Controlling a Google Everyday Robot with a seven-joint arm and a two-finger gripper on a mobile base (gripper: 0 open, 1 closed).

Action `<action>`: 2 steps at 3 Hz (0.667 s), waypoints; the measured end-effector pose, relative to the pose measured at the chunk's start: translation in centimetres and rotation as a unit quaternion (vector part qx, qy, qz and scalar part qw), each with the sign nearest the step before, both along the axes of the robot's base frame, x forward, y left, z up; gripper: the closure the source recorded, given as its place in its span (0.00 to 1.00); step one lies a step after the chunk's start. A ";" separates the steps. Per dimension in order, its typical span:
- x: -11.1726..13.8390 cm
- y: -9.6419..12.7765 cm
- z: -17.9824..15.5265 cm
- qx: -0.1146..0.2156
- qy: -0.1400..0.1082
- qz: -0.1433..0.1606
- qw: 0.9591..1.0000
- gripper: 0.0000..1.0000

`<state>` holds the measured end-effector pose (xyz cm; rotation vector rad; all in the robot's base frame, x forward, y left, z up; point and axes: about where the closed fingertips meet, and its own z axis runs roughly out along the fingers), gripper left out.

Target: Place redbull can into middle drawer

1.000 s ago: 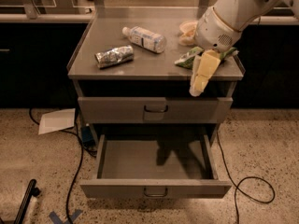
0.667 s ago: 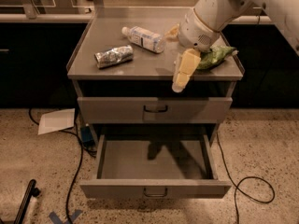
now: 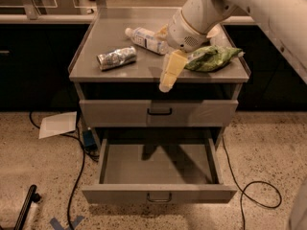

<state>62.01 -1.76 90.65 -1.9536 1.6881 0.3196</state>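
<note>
Next, I close my gripper on the redbull can's end (image 3: 129,54), the one nearer the clear plastic bottle, because the can needs to be lifted into the middle drawer.
The redbull can (image 3: 116,58) lies on its side on the left of the cabinet top (image 3: 120,73), silver and crumpled-looking. My gripper (image 3: 166,80) hangs from the white arm over the front edge of the top, right of the can and clear of it, holding nothing that I can see. The middle drawer (image 3: 158,191) is pulled out below, and its grey inside is bare. Its dark loop handle (image 3: 159,197) shows on the front.
A clear plastic bottle (image 3: 146,39) lies behind the gripper. A green bag (image 3: 211,57) lies on the right of the top. The upper drawer front (image 3: 120,113) is shut. Cables (image 3: 252,190) and a paper sheet (image 3: 57,124) lie on the floor.
The arm has swung left across the cabinet top, from above the green bag to the middle of the front edge, closer to the can.
</note>
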 end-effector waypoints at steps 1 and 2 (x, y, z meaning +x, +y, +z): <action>0.3 -0.7 -2.1 0.029 -0.003 -0.017 0.999 0.00; 3.4 -0.5 -4.2 0.057 -0.014 -0.011 0.998 0.00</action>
